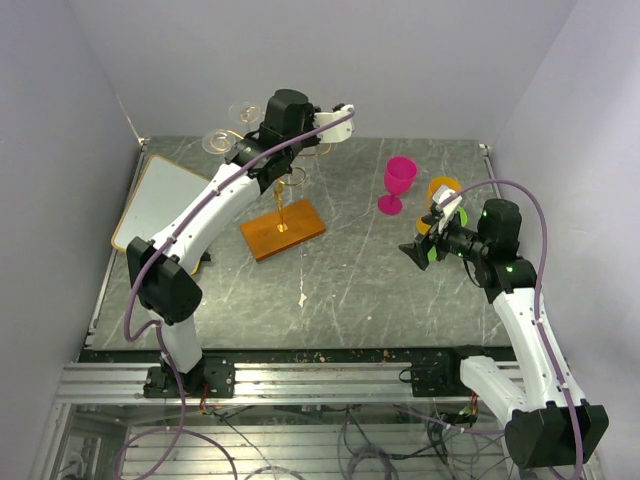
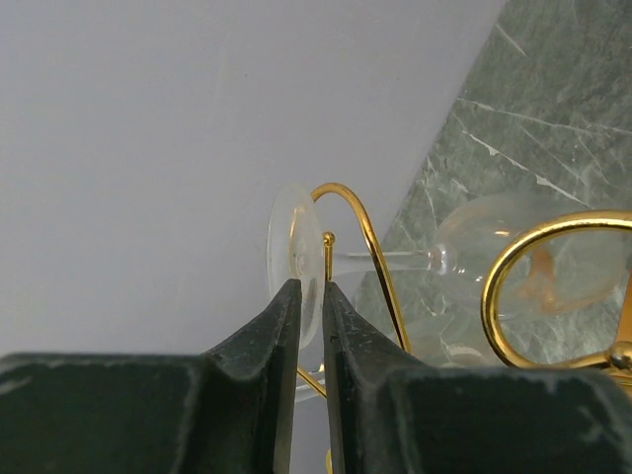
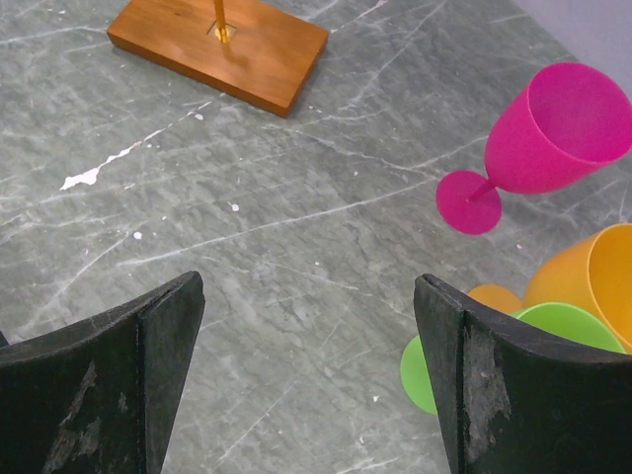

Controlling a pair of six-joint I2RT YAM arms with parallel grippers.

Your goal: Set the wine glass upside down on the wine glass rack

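The robot's right gripper should next move to the pink goblet and close on its rim [image 1: 416, 170] [image 3: 614, 160], on the side toward the orange cup.
A clear wine glass lies sideways in the left wrist view, with its round foot [image 2: 294, 245] to the left and its bowl [image 2: 538, 259] to the right. My left gripper [image 2: 310, 288] is shut on the rim of that foot, high at the top of the wine glass rack. The rack's gold scroll arms [image 2: 367, 242] curl around the stem. In the top view the left gripper [image 1: 295, 118] is at the rack's top, with the clear foot [image 1: 216, 140] beside it and the orange-brown wooden base [image 1: 283, 230] below. My right gripper [image 1: 420, 250] [image 3: 306, 326] is open and empty above the table.
A second clear disc [image 1: 243, 110] shows by the rack top. A pink goblet [image 1: 398, 183] [image 3: 553, 128] stands right of the rack, with an orange cup [image 1: 443, 190] [image 3: 597, 281] and a green cup [image 3: 553, 331] beside it. A white rounded-corner board [image 1: 170, 195] lies at the left.
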